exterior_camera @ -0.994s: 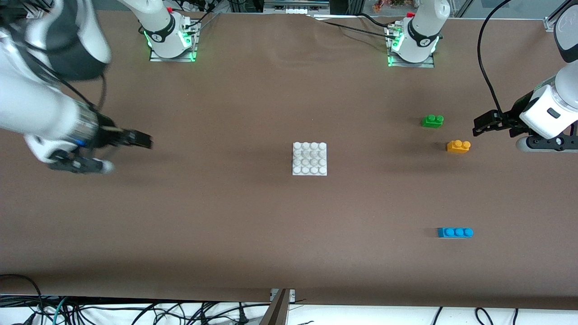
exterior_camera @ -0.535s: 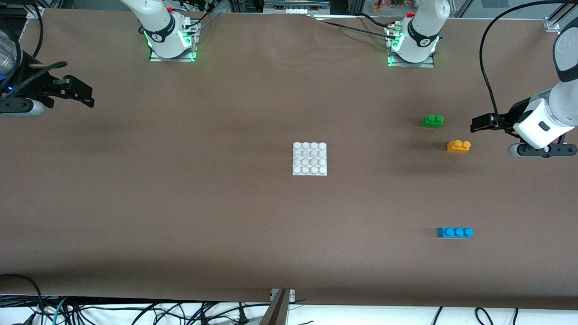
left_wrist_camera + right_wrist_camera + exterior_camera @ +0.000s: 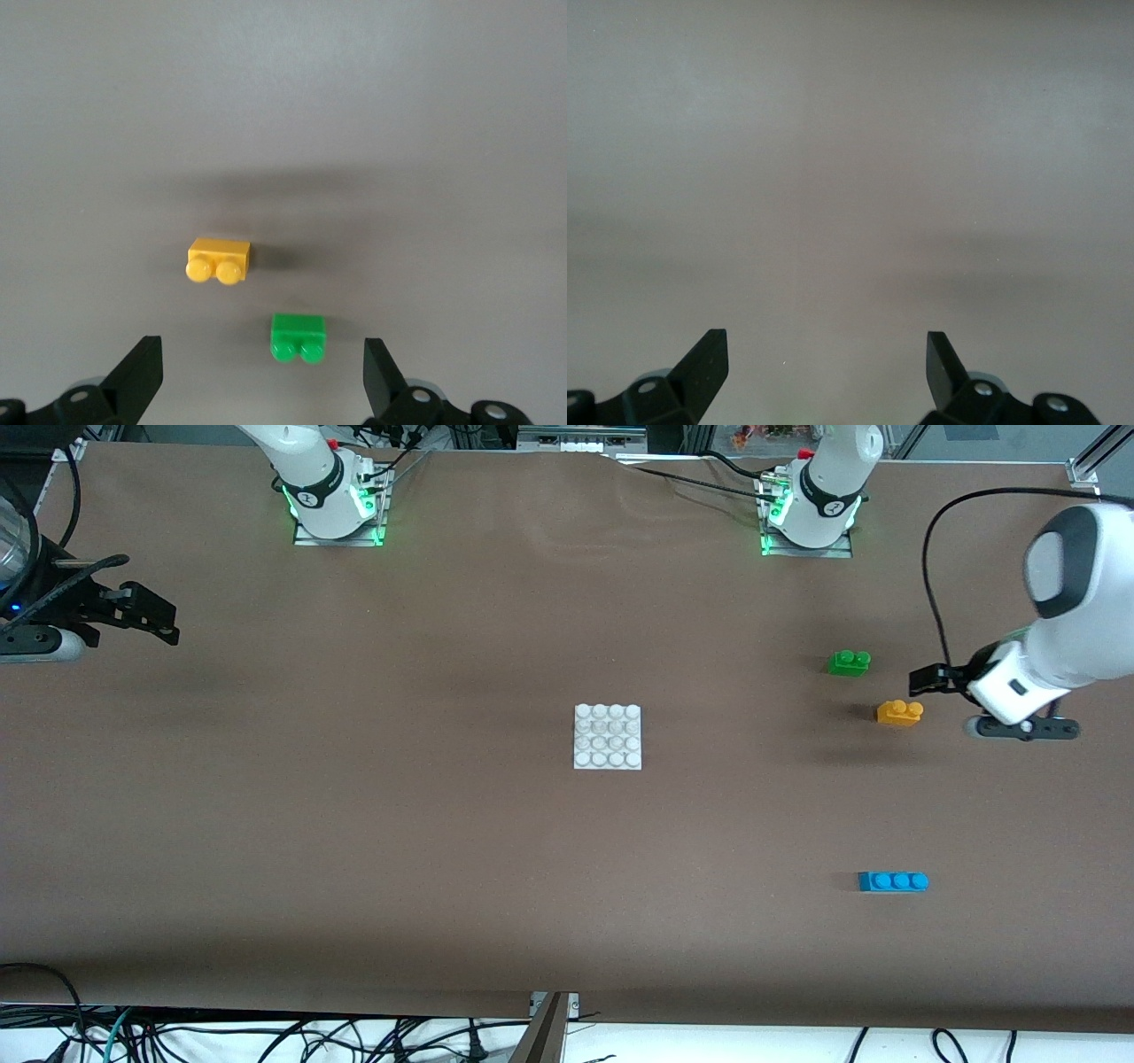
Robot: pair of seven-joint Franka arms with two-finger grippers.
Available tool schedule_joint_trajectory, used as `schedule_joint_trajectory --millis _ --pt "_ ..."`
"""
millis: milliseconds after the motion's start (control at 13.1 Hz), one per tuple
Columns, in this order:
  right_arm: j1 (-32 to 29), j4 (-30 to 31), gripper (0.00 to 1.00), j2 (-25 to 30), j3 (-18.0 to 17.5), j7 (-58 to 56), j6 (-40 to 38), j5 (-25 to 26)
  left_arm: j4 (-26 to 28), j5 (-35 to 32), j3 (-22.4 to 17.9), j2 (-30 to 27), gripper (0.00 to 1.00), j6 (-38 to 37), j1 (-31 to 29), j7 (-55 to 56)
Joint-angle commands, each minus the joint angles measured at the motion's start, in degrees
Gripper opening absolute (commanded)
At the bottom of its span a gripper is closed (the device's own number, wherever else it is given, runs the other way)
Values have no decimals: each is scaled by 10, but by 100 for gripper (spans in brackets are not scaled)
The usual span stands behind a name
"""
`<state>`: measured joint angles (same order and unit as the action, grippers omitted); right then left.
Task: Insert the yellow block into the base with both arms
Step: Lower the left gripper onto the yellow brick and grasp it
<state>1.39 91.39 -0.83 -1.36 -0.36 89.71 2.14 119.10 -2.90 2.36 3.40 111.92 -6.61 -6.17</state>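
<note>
Next, I move my left gripper to the yellow block, going past the green brick, and close it on the short ends (image 3: 899, 714) (image 3: 218, 259) beside the block's studs.
The yellow block (image 3: 899, 713) lies on the brown table toward the left arm's end, studs up; it also shows in the left wrist view (image 3: 219, 261). My left gripper (image 3: 923, 682) hangs open just past the block, toward the table's end, holding nothing. In its wrist view the fingers (image 3: 142, 367) stand wide apart, and the green brick (image 3: 299, 339) lies closer to them than the yellow one. The white studded base (image 3: 607, 736) sits at mid-table. My right gripper (image 3: 166, 623) waits open over the right arm's end; its wrist view (image 3: 825, 354) shows only bare table.
A green two-stud brick (image 3: 849, 662) lies a little farther from the front camera than the yellow block. A blue three-stud brick (image 3: 893, 881) lies nearer to the camera. Both arm bases (image 3: 332, 500) stand along the table's back edge.
The left gripper has moved in from the table's end to just beside the yellow block. The right arm swung away toward its end of the table, then held almost still.
</note>
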Motion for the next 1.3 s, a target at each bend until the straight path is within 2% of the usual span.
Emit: schedule_joint_trajectory --millis 0,229,382,688,841,1223 --pt "-9 2 99 1 -5 -10 5 17 117 -20 3 -35 100 114 -32 -73" --pt "-9 -13 99 -4 -4 -10 4 11 189 -25 2 3 100 264 -61 -97" --pt "-8 -25 99 -1 -6 -7 -9 18 201 -33 3 49 100 340 -94 -133" --pt "-10 -43 99 -4 6 -6 -26 12 219 -33 3 81 100 393 -102 -133" --pt "-9 -43 99 -5 3 -7 -23 -12 221 -33 3 91 100 412 -102 -133" --pt "-7 -34 99 -3 -1 17 -38 -22 221 -33 3 107 100 415 -102 -127"
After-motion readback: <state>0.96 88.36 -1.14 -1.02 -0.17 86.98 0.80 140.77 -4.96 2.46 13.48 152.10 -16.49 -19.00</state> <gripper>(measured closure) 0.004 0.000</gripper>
